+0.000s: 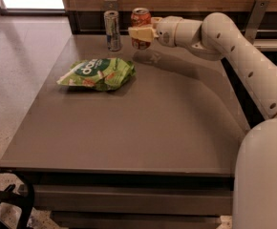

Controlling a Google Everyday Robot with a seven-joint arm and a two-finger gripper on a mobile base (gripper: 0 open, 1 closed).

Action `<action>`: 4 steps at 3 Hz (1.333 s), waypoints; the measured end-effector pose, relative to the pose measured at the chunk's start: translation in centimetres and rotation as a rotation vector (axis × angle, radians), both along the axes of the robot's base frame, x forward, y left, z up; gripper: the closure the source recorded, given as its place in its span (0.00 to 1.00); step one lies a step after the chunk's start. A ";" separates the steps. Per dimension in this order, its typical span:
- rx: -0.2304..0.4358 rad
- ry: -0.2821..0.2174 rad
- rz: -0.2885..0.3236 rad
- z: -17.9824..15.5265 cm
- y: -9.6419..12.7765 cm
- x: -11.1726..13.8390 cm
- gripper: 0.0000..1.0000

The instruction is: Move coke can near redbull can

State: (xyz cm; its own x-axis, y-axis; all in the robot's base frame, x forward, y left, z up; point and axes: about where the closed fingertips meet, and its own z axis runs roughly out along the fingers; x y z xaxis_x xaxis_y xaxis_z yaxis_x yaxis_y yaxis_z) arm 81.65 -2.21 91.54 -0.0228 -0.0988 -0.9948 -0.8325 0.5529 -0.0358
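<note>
Next, my gripper should lower the coke can next to the redbull can, just behind the green chip bag [132, 55], before releasing it. The coke can is still held upright above the table, near its far edge.
The coke can [140, 19] is a red-orange can with a silver top, held upright in my gripper [141, 33] at the far edge of the table. The gripper's pale fingers [139, 33] are shut around the can's middle. The can's base is at or just above the tabletop; I cannot tell if it touches. The redbull can [112, 30], slim and silver-blue, stands upright just to the left of the coke can, with a small gap between them. My white arm reaches in from the right.
A green chip bag [98, 73] lies on the grey table [143, 128], in front of and left of the cans. A dark wall ledge runs behind the table. A black chair part [5, 199] shows at the lower left.
</note>
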 end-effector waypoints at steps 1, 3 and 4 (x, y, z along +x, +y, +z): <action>0.011 -0.018 -0.009 -1.8 1.5 1.6 1.00; -0.050 -0.014 -0.030 -5.0 3.0 2.5 0.98; -0.049 -0.013 -0.026 -5.1 3.4 2.5 0.75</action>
State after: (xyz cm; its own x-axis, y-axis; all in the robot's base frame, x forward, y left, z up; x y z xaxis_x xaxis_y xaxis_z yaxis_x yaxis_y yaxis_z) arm 84.17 1.17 86.49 -0.0133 -0.1471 -0.9890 -0.8173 0.5714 -0.0740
